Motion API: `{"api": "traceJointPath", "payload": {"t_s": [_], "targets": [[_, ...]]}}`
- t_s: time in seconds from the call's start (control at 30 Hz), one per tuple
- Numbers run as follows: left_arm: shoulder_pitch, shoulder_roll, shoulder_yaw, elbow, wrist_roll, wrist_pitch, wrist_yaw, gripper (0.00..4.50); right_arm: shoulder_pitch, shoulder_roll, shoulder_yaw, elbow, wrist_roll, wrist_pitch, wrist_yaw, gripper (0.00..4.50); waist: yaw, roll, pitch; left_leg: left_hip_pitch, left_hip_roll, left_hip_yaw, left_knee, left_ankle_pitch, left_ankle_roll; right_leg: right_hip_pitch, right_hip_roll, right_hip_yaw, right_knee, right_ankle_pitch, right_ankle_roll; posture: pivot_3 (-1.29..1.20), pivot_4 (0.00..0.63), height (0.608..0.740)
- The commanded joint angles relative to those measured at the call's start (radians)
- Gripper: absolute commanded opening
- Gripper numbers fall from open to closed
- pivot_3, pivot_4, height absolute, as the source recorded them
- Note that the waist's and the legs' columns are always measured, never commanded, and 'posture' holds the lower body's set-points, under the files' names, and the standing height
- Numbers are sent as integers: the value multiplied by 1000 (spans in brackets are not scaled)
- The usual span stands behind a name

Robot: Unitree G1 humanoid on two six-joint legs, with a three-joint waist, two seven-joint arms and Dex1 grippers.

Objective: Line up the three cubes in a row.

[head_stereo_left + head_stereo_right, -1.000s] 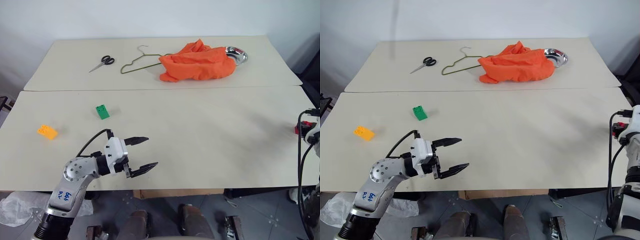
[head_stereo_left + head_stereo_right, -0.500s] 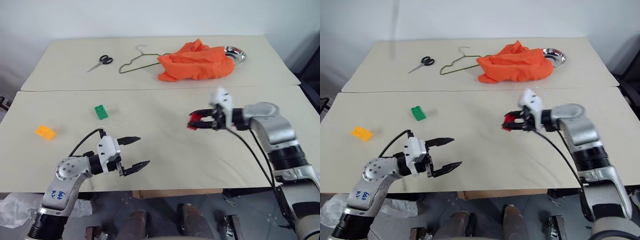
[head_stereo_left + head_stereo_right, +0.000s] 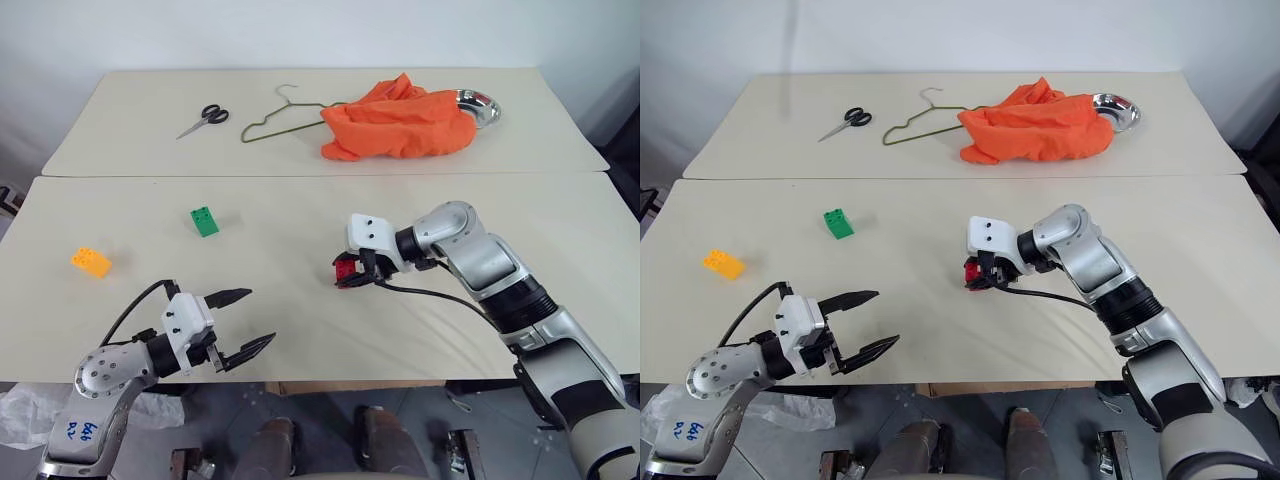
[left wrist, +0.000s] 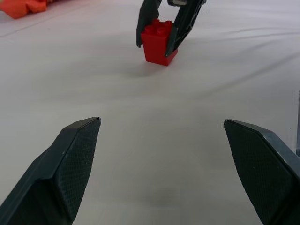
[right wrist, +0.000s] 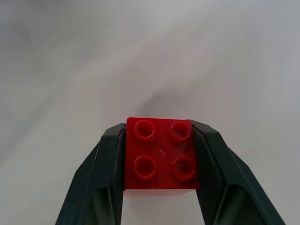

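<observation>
Next, my right gripper lets go of the red cube on the table (image 3: 369, 288), closer to the front edge of the table than to the orange cloth. The cube is now just above the front table.
My right gripper (image 3: 346, 273) is shut on the red cube (image 3: 344, 270) near the middle of the front table, just above its surface. The right wrist view shows the red cube (image 5: 161, 155) clamped between both fingers, studs facing the camera. The green cube (image 3: 204, 221) lies to the left on the front table, and the yellow-orange cube (image 3: 91, 261) lies further left near the edge. My left gripper (image 3: 240, 322) stands open near the front edge, holding nothing; its wrist view looks across the table at the red cube (image 4: 158, 41).
The back table (image 3: 130, 110) carries scissors (image 3: 203, 118), a wire hanger (image 3: 278, 118), an orange cloth (image 3: 398, 118) and a metal bowl (image 3: 481, 104). A seam (image 3: 300, 176) separates the two tables.
My right arm swung in from the right edge to the middle of the front table, carrying the red cube. My left gripper drew back toward the front left, still open.
</observation>
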Motion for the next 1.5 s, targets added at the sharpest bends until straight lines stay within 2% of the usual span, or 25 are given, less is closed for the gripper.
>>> {"api": "traceJointPath", "payload": {"t_s": [0.03, 0.47, 0.6, 0.77, 0.83, 0.87, 1.07, 1.23, 1.33, 1.4, 1.5], "targets": [[11, -1, 24, -33, -17, -1, 10, 4500, 32, 1, -21, -35, 18, -13, 8, 1544, 0, 0, 0, 0, 0, 0, 0, 0, 0, 0, 0, 0, 0, 0, 0, 0, 150, 740], [-3, 18, 48, -10, -23, -2, -2, 4500, 139, -79, -89, -3, 4, -170, 13, 1544, 6, 0, 0, 0, -1, -2, 0, 0, 0, 2, -1, -3, -1, 0, 0, 0, 150, 740], [-11, 16, 42, -14, -21, 3, -5, 4500, 222, -127, -127, 0, 16, -256, 32, 1544, 9, -1, 0, 0, -1, -3, 0, 0, 0, 3, -1, -4, -1, 0, 0, 0, 150, 740], [-15, 16, 37, -8, -22, 5, -14, 4500, 226, -117, -140, -7, 67, -253, 73, 1544, 5, -1, -1, 3, -1, -3, 0, 0, 0, 6, -1, -5, -2, 0, 0, 0, 150, 740], [-16, 19, 35, -10, -33, 20, -23, 4500, 220, -120, -137, -6, 69, -325, 102, 2293, 3, -1, -1, 4, 0, -4, 0, 0, 0, 6, -1, -5, -2, 0, 0, 0, 150, 740], [-18, 21, 38, -13, -37, 26, -24, 4500, 207, -110, -146, 2, 77, -321, 101, 2460, 3, -1, 0, 4, 0, -4, 0, 0, 0, 6, -1, -5, -2, 0, 0, 0, 150, 740], [17, 21, 78, -21, -50, 37, -24, 4500, 182, -87, -206, 39, 130, -346, 105, 4407, -1, -1, 0, 3, 0, -3, 0, 0, 0, 5, -1, -5, -1, 0, -1, 0, 150, 740], [139, -26, 160, -41, -57, 4, 25, 4500, 211, -71, -311, 30, 267, -395, 155, 4460, 0, -1, 0, 3, 0, -3, -2, 0, 0, 5, -1, -5, -2, 0, -1, 0, 150, 740], [222, -133, 301, -20, -101, -30, 133, 4500, 258, -52, -408, 34, 409, -418, 231, 4460, 2, -1, 0, 3, 0, -3, -2, 0, 0, 6, -1, -5, -2, 0, -1, 0, 150, 740], [256, -182, 367, -8, -117, -43, 177, 4500, 283, -51, -435, 40, 435, -420, 243, 4460, 3, -2, 0, 4, 1, -4, -2, 0, 0, 7, -1, -5, -2, 0, -1, 0, 150, 740], [334, -320, 547, 66, -213, -79, 295, 4500, 357, -8, -474, 125, 440, -539, 266, 4460, 3, -2, 0, 5, 1, -4, -1, 0, 0, 9, -1, -5, -4, 0, -1, 0, 150, 740]]}}
